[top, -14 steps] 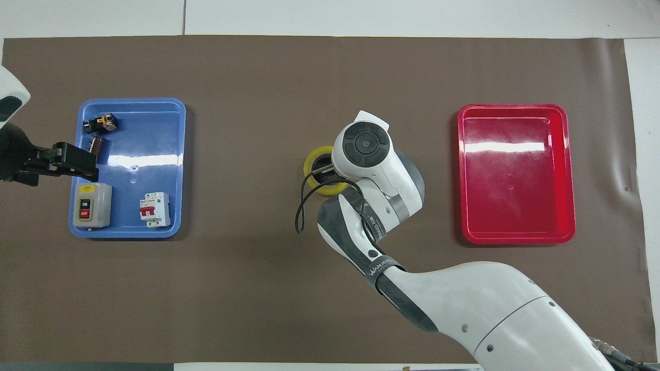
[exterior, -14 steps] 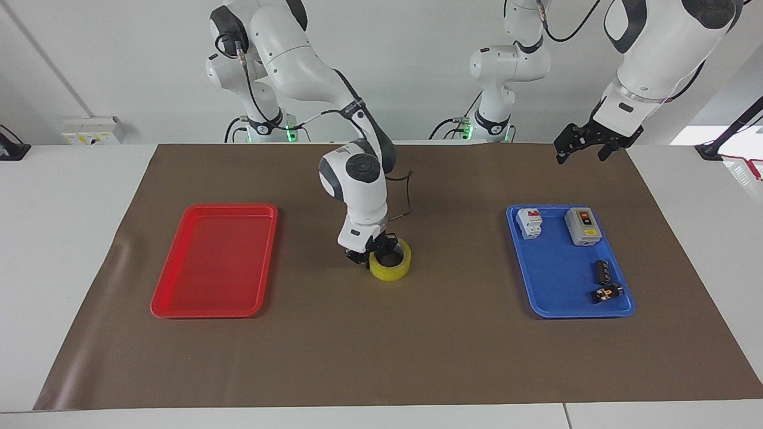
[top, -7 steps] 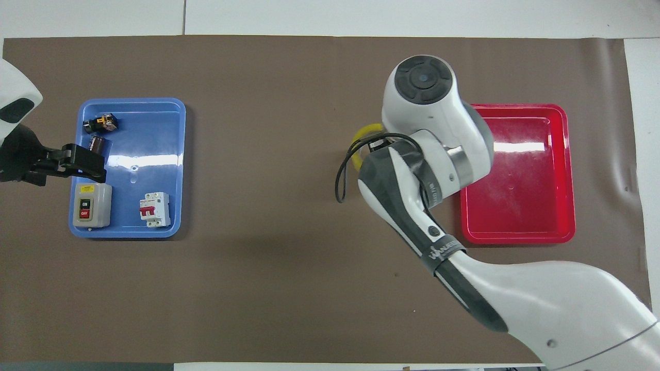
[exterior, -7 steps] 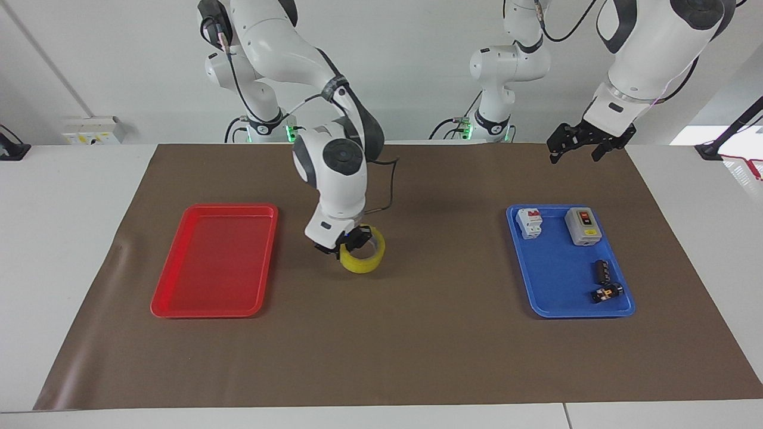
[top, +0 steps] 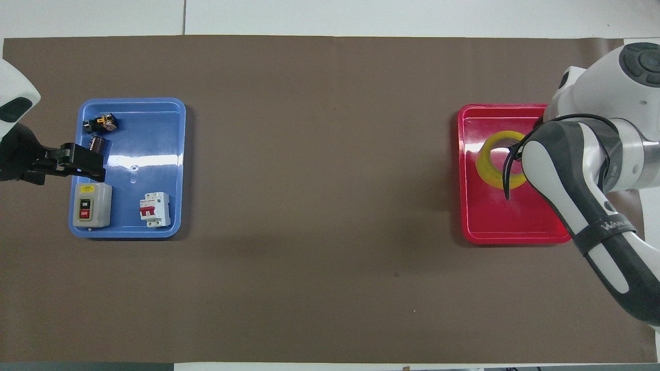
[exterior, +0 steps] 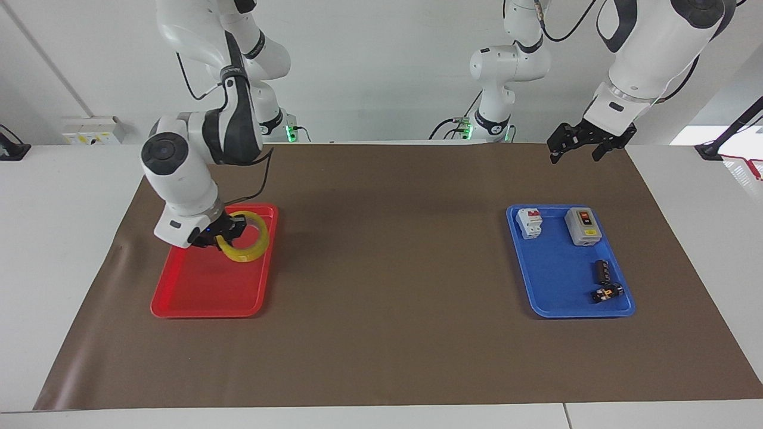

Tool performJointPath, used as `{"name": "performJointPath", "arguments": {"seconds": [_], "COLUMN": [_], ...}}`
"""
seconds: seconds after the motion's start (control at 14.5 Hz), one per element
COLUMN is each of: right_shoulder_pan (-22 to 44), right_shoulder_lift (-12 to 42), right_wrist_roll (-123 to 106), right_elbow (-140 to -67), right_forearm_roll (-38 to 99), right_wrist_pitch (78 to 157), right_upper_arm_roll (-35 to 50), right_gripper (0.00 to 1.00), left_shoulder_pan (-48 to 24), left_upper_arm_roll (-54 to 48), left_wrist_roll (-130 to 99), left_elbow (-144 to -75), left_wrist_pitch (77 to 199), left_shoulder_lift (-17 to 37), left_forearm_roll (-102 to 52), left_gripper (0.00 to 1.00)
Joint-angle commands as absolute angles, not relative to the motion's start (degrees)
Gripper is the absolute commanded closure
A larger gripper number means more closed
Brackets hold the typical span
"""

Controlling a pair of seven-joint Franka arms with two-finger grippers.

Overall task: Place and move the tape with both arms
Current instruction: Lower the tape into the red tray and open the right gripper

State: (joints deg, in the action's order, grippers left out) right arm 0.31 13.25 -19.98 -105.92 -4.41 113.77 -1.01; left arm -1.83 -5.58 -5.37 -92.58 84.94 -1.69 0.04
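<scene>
The yellow tape roll will go down flat from my right gripper onto the middle of the red tray's bottom (top: pixel 512 179).
The yellow tape roll (exterior: pixel 253 254) hangs tilted in my right gripper (exterior: pixel 229 234), which is shut on its rim. The roll is held over the red tray (exterior: pixel 208 310), above the tray's half nearer to the robots. In the overhead view the tape (top: pixel 487 167) shows over the red tray (top: pixel 515 237), partly hidden by the right arm. My left gripper (exterior: pixel 576 152) is open and empty, raised over the mat near the blue tray (exterior: pixel 572 313); it also shows in the overhead view (top: pixel 77 162).
The blue tray (top: pixel 129 232) holds a grey switch box (exterior: pixel 582 226), a white circuit breaker (exterior: pixel 529 222) and two small black parts (exterior: pixel 603 271). Two smaller idle arms (exterior: pixel 495 65) stand at the robots' edge. A brown mat (exterior: pixel 387 333) covers the table.
My right gripper lifted the tape off the middle of the mat and carried it toward the right arm's end, to above the red tray. The left gripper shifted slightly sideways.
</scene>
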Motion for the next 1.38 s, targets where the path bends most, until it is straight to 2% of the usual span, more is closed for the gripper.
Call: {"name": "performJointPath", "arguments": {"seconds": [0.0,0.14,0.48,0.69,1.31], "right_shoulder_pan": [-4.2,-5.62,-5.89,-6.24,-7.03], "right_shoulder_lift": [8.71,7.91,8.79,9.4,11.42], "right_wrist_roll": [-24.95,-25.93,-25.22,-25.4,-25.58], "right_elbow": [-118.0,-122.86,-124.79,-127.61,-127.71], "right_forearm_roll": [-4.75,-4.75,-4.57,-4.66,-4.57], "right_wrist_pitch": [125.02,132.77,135.08,141.49,144.93], "right_upper_arm_roll": [0.09,0.09,0.09,0.09,0.09], "right_gripper": [1.0,1.0,1.0,1.0,1.0], "left_shoulder_pan": [-0.97,-0.97,-0.18,-0.18,-0.18], "left_upper_arm_roll": [-6.15,-6.15,-6.06,-6.06,-6.06], "left_wrist_roll": [-4.92,-4.57,-4.75,-4.75,-4.75], "left_elbow": [-93.43,-93.52,-93.52,-93.52,-93.52], "left_wrist_pitch": [85.96,85.87,85.69,85.61,85.61], "left_shoulder_lift": [-3.25,-3.34,-3.34,-3.34,-3.34], "left_forearm_roll": [-1.23,-1.23,-1.23,-1.23,-1.23], "left_gripper": [0.0,0.0,0.0,0.0,0.0]}}
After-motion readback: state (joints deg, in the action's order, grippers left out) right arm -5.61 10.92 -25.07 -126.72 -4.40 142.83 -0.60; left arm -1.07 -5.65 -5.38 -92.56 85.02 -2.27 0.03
